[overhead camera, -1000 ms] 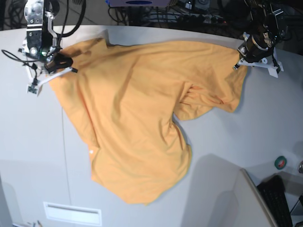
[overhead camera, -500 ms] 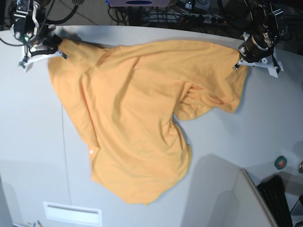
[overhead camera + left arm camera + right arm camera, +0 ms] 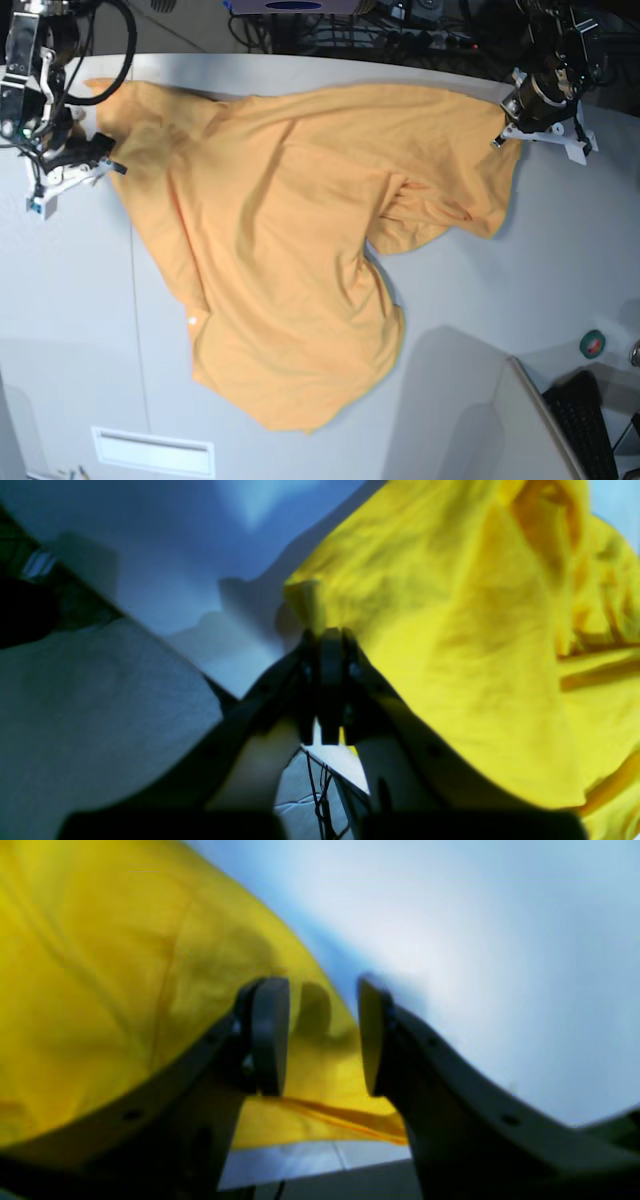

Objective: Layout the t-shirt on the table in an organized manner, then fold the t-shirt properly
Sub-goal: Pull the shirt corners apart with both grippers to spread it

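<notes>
The t-shirt is lying at a slant with bunched folds, so my right gripper will pinch the t-shirt's edge [image 3: 122, 152] between its fingers before both grippers lift the t-shirt and shake it out.
The orange t-shirt [image 3: 290, 250] lies spread and rumpled across the white table [image 3: 60, 320], with one long lobe reaching toward the near edge. At the far right, my left gripper [image 3: 503, 128] is shut on the shirt's corner. The left wrist view shows the closed left gripper [image 3: 325, 637] with a fold of the t-shirt [image 3: 450, 630] pinched at its tips. My right gripper [image 3: 88, 162] is open at the shirt's far-left edge. In the right wrist view the right gripper [image 3: 322, 1035] has its jaws apart just above the t-shirt [image 3: 100, 965], gripping nothing.
A thin dark seam [image 3: 135, 300] runs down the table's left part, and a white slotted panel [image 3: 153, 451] sits near the front. A green tape roll [image 3: 593, 344] and a black keyboard [image 3: 590, 425] are at the lower right. Cables [image 3: 400, 30] crowd the far edge.
My right gripper carried the far-left corner outward, then opened, let it go and drew back toward the near side. The corner now rests on the table. The left gripper has not moved.
</notes>
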`<state>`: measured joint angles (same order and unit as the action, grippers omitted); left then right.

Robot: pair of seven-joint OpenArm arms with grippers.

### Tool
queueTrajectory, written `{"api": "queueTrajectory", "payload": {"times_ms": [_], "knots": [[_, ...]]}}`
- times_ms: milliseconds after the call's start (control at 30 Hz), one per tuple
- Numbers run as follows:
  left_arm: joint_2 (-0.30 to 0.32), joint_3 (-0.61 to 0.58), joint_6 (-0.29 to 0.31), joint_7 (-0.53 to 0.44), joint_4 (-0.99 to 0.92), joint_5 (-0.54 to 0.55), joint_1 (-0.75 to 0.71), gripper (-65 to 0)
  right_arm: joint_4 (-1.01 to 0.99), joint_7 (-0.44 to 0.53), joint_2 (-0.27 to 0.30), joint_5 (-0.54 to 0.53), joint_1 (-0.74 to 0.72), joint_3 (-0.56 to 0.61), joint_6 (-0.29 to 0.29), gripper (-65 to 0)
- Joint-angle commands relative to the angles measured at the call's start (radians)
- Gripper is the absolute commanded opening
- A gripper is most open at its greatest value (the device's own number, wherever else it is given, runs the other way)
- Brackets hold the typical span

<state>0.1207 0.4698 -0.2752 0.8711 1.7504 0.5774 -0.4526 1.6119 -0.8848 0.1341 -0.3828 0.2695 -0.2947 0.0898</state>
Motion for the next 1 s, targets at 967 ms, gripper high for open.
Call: {"api": "queueTrajectory", "payload": {"times_ms": [967], "knots": [[0.010, 0.005, 0.006, -0.014, 0.019, -0.001, -0.004, -65.0, -0.181, 0.051, 0.005, 0.006, 0.007, 0.002, -0.204, -45.3]]}}
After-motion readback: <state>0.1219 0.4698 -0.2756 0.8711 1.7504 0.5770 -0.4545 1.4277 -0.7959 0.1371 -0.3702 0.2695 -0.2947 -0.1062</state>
